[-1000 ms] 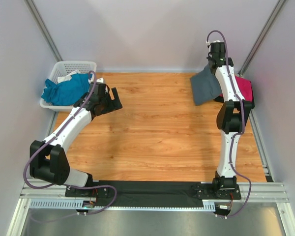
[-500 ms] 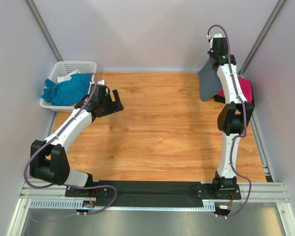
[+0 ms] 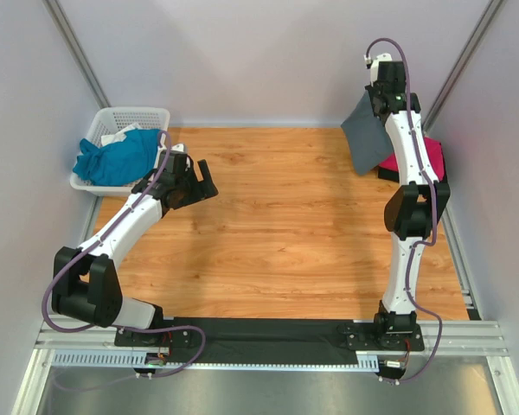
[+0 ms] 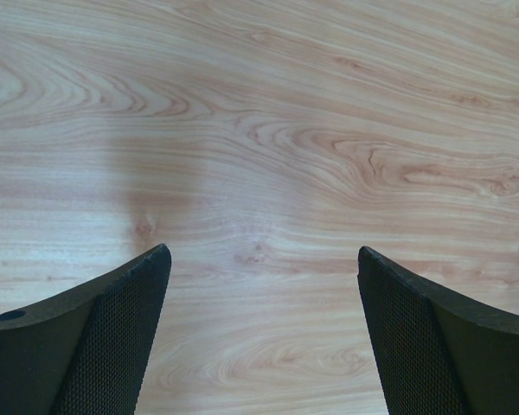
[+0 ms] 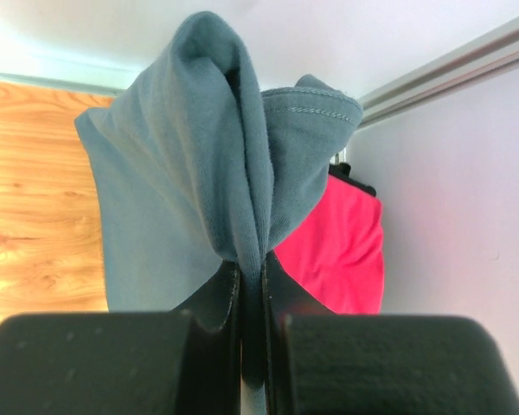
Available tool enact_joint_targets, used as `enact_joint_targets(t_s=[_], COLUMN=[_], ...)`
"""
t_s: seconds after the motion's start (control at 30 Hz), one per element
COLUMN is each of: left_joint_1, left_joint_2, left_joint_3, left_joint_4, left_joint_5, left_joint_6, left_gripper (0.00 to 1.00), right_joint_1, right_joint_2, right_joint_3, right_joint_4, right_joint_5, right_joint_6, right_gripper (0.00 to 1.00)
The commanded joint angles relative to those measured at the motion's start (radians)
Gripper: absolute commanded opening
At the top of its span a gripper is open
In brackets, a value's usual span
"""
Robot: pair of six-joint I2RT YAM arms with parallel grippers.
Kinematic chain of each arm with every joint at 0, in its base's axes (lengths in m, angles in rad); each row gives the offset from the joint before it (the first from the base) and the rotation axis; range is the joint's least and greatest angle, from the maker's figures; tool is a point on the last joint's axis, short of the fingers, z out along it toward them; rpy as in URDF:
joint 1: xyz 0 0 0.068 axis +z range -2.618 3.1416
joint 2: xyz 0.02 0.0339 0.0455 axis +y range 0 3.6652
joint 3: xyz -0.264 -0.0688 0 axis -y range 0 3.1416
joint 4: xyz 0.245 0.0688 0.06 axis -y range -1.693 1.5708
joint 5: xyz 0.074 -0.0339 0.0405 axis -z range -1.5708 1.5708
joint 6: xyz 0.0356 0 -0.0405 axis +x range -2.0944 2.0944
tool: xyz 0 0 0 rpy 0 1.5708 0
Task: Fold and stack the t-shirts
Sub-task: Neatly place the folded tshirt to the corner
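Note:
The robot's right gripper needs to release the slate-grey t-shirt spread flat on top of the magenta-pink t-shirt (image 3: 408, 150) (image 5: 316, 255).
My right gripper (image 5: 252, 270) is shut on a bunched fold of the slate-grey t-shirt (image 5: 186, 173), held high at the far right corner. In the top view the grey t-shirt (image 3: 366, 138) hangs from the right gripper (image 3: 382, 93) beside and partly over the magenta-pink t-shirt (image 3: 428, 156), which lies on the table against the right wall. The pink t-shirt (image 5: 342, 246) shows behind the grey cloth. A teal-blue t-shirt (image 3: 114, 157) lies heaped in the white basket (image 3: 143, 114). My left gripper (image 3: 195, 183) hangs open over bare wood (image 4: 259, 173), right of the basket, holding nothing.
The white lattice basket sits at the far left corner against the wall, with a bit of white cloth (image 3: 119, 136) under the teal shirt. Grey walls and metal posts (image 3: 76, 52) enclose the wooden table (image 3: 277, 233). A black strip (image 3: 268, 337) runs along the near edge.
The right gripper has lifted the grey t-shirt off the table and carried it back toward the far right corner, over the pink shirt. The left arm has barely moved.

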State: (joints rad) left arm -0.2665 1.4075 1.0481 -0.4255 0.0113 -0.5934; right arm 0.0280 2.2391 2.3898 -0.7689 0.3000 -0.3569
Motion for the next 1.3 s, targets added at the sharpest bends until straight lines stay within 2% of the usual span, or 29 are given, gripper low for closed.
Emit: enact_joint_targets(t_s=[0.0, 0.5, 0.53, 0.77, 0.97, 1.27], left_joint_1=[0.006, 0.006, 0.007, 0.007, 0.007, 0.007], left_joint_2=[-0.036, -0.024, -0.024, -0.027, -0.025, 0.005], left_joint_3=[-0.003, -0.003, -0.003, -0.005, -0.007, 0.015], left_joint_4=[0.031, 0.036, 0.034, 0.034, 0.025, 0.022], left_joint_5=[0.009, 0.026, 0.026, 0.029, 0.029, 0.044], left_joint_6=[-0.013, -0.025, -0.025, -0.029, -0.029, -0.049], left_gripper=[0.94, 0.94, 0.94, 0.94, 0.94, 0.93], right_joint_1=[-0.017, -0.019, -0.048, -0.06, -0.068, -0.132], right_joint_2=[-0.091, -0.162, -0.164, -0.182, -0.225, -0.15], right_joint_3=[0.087, 0.065, 0.066, 0.078, 0.014, 0.029], right_joint_4=[0.036, 0.031, 0.031, -0.02, -0.043, -0.043], right_joint_5=[-0.035, 0.019, 0.024, -0.015, 0.013, -0.096], right_joint_6=[-0.021, 0.001, 0.004, 0.078, 0.085, 0.084], right_gripper=[0.0, 0.0, 0.0, 0.0, 0.0, 0.0])
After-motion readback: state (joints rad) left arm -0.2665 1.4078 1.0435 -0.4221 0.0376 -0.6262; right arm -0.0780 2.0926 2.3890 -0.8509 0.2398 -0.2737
